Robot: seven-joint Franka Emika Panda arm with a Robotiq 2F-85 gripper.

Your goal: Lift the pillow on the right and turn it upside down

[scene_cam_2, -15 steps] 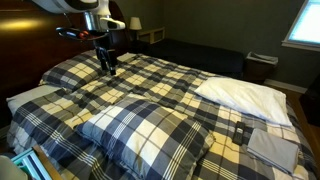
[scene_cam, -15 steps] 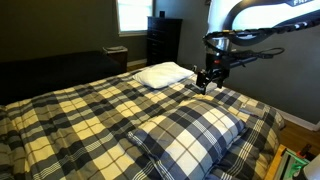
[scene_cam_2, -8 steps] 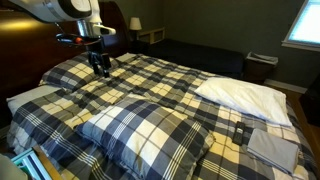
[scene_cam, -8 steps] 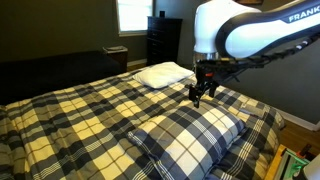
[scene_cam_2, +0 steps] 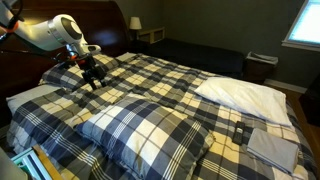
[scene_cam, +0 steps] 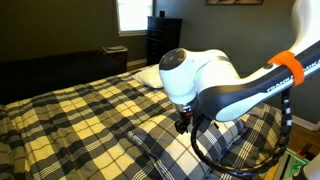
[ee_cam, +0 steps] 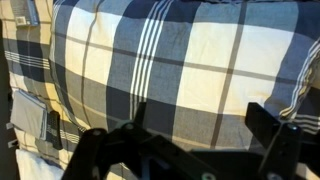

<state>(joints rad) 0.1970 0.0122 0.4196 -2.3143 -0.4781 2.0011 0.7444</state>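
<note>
Next, the robot's gripper should move to the plaid pillow's edge (scene_cam: 148, 152) facing the open middle of the bed and close there.
The plaid pillow (scene_cam_2: 150, 130) lies puffy on the plaid bedspread (scene_cam_2: 165, 75), and in an exterior view (scene_cam: 160, 152) the arm partly hides it. It fills the wrist view (ee_cam: 170, 60). My gripper (scene_cam_2: 93, 80) hangs well above the pillow and also shows in an exterior view (scene_cam: 186, 122). In the wrist view the two fingers (ee_cam: 200, 130) stand wide apart over the pillow fabric with nothing between them. The gripper is open and empty.
A plain white pillow (scene_cam_2: 245, 95) lies at the other side of the bed and shows in both exterior views (scene_cam: 160, 72). A folded light cloth (scene_cam_2: 272, 148) lies near it. A dark dresser (scene_cam: 163, 40) and a nightstand with lamp (scene_cam_2: 135, 25) stand beyond the bed.
The arm has swung across the bed and come down toward the plaid pillow's edge. The gripper stays open. The pillow has not moved.
</note>
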